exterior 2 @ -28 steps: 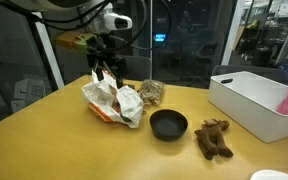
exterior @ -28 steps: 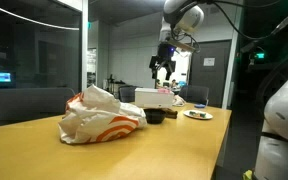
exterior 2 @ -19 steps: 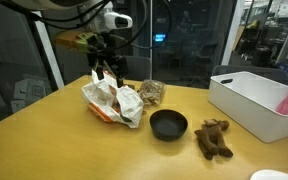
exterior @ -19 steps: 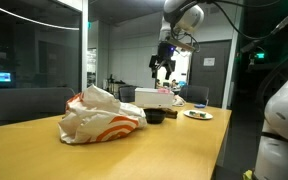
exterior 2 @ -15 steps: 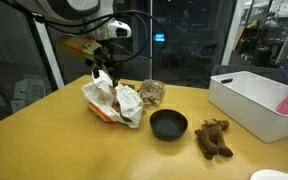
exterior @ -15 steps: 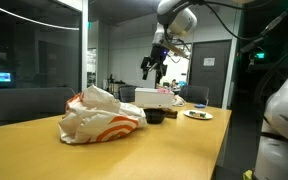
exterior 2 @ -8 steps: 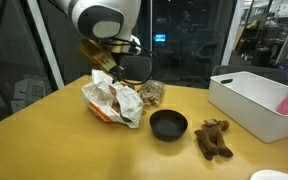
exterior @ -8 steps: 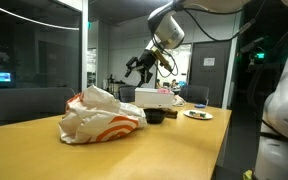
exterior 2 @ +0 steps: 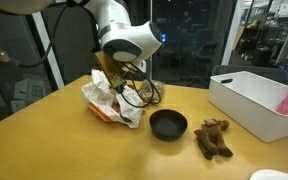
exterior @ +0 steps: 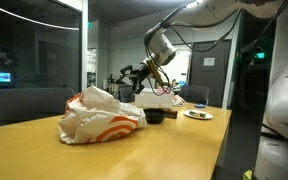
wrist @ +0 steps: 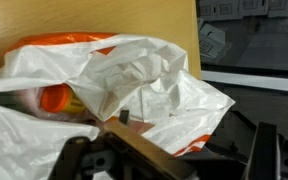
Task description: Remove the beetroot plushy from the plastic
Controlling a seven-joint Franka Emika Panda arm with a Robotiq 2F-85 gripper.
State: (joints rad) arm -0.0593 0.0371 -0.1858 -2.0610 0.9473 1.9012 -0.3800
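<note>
I need to next reach with my gripper into the white plastic bag's opening point(exterior: 123, 107) point(wrist: 81, 115) and close on the dark green cloth beside the orange-red patch.
A crumpled white plastic bag with orange print point(exterior: 102, 114) lies on the wooden table; it shows in both exterior views point(exterior 2: 114, 100). In the wrist view the bag point(wrist: 144, 85) fills only part of the frame, with an orange-red patch point(wrist: 54, 98) showing through its folds. I cannot tell whether that patch is the beetroot plushy. My gripper point(exterior: 127, 76) hangs tilted just above the far side of the bag. Its dark fingers stand apart at the bottom of the wrist view point(wrist: 172, 152) and hold nothing. The arm point(exterior 2: 129, 45) hides the gripper in an exterior view.
A black bowl point(exterior 2: 168, 124) stands beside the bag, with a brown plush toy point(exterior 2: 214, 138) past it. A white bin point(exterior 2: 252, 100) holds something pink. A clear packet point(exterior 2: 150, 93) lies behind the bag. A plate point(exterior: 197, 114) sits at the table's far end.
The arm has swung down and tilted from high above the table to just over the bag. The bag and the other things have not moved.
</note>
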